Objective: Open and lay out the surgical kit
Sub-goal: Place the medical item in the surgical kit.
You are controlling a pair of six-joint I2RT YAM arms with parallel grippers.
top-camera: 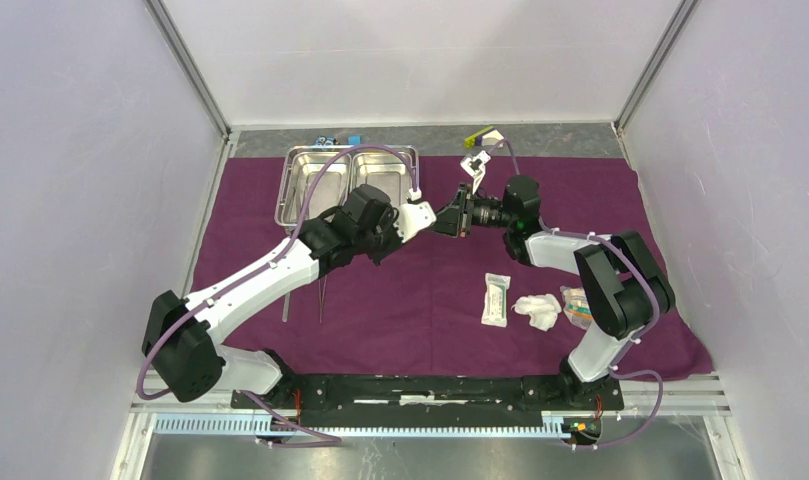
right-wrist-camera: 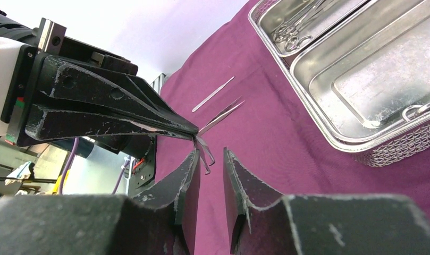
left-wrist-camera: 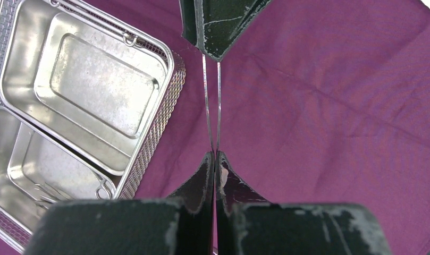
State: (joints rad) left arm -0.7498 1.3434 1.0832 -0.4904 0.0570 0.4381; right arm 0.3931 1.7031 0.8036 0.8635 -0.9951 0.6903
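My left gripper will take the metal instrument's middle [left-wrist-camera: 218,109] while my right gripper holds its far end, because my left gripper pinches only its narrow end now.
The dark purple cloth [top-camera: 430,300] lies spread on the table. At its back left stands the steel tray [top-camera: 285,190], with ring-handled forceps [right-wrist-camera: 289,32] in its far compartment. My left gripper [left-wrist-camera: 215,154] is shut on a slim two-pronged metal instrument [left-wrist-camera: 218,101] and holds it above the cloth, right of the tray. Its hooked tips [right-wrist-camera: 204,156] lie between the fingers of my right gripper [right-wrist-camera: 211,152], whose jaws stand apart and close to the prongs. Tweezers [top-camera: 321,295] lie on the cloth under the left arm. The white packet [top-camera: 495,298], gauze [top-camera: 537,310] and clear packet [top-camera: 577,305] sit front right.
A small blue block [top-camera: 354,139] and a yellow-green and white piece [top-camera: 480,135] lie on the grey strip behind the cloth. Another thin metal tool [top-camera: 285,300] lies beside the tweezers. White walls and metal posts enclose the table on three sides.
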